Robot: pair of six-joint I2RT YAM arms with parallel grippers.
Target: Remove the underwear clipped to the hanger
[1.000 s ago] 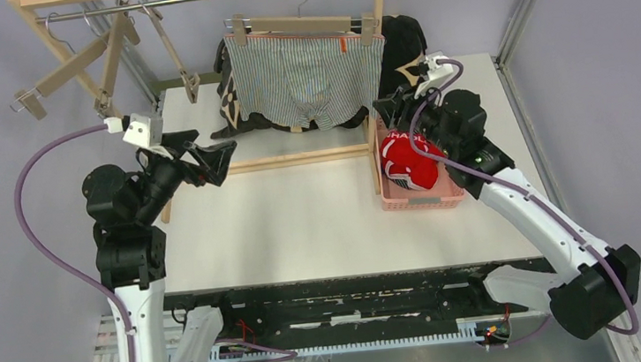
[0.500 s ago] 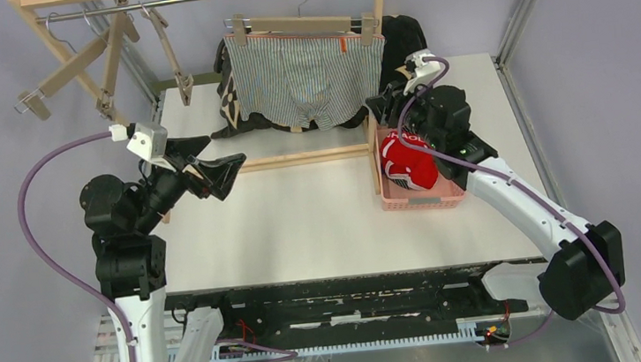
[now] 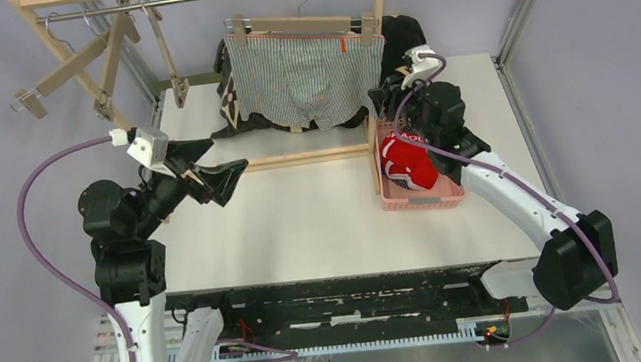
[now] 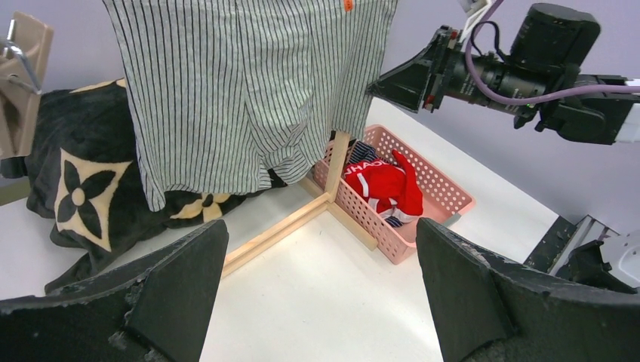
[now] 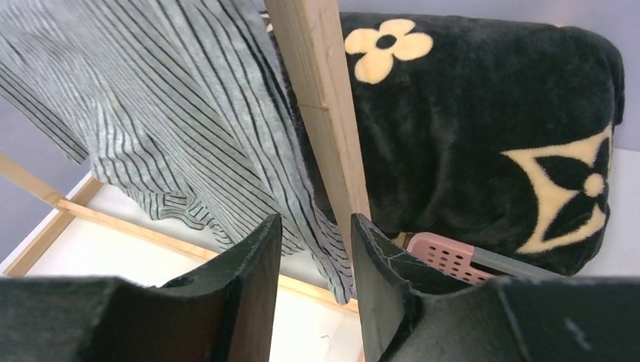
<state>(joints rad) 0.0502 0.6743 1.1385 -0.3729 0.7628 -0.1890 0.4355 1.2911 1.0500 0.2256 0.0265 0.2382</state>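
Note:
The robot's left gripper will next close on the wooden hanger's bar, beside the clip at the end (image 3: 353, 24) nearest the pink basket.
The grey-and-white pinstriped underwear (image 3: 303, 81) hangs clipped to a wooden hanger (image 3: 302, 25) on the rack; it also shows in the left wrist view (image 4: 226, 90) and the right wrist view (image 5: 173, 113). The red underwear (image 3: 408, 162) lies in the pink basket (image 3: 429, 197), with a dark navy striped pair (image 4: 364, 153) peeking out beside it. My left gripper (image 3: 214, 175) is wide open and empty, left of and below the hanging pair, facing it (image 4: 321, 249). My right gripper (image 3: 378, 104) is narrowly open and empty by the rack's right post, next to the pair's lower right hem (image 5: 315, 222).
A black floral cushion (image 3: 402, 49) lies behind the rack. The rack's wooden post (image 5: 324, 113) stands just beyond my right fingers, and its base bar (image 3: 297, 158) lies on the table. Several empty wooden hangers (image 3: 101, 60) hang at the rail's left end.
My right gripper has barely moved, staying by the rack post and the pinstriped pair's right hem. My left gripper has moved right and a little nearer. The empty hangers have swung.

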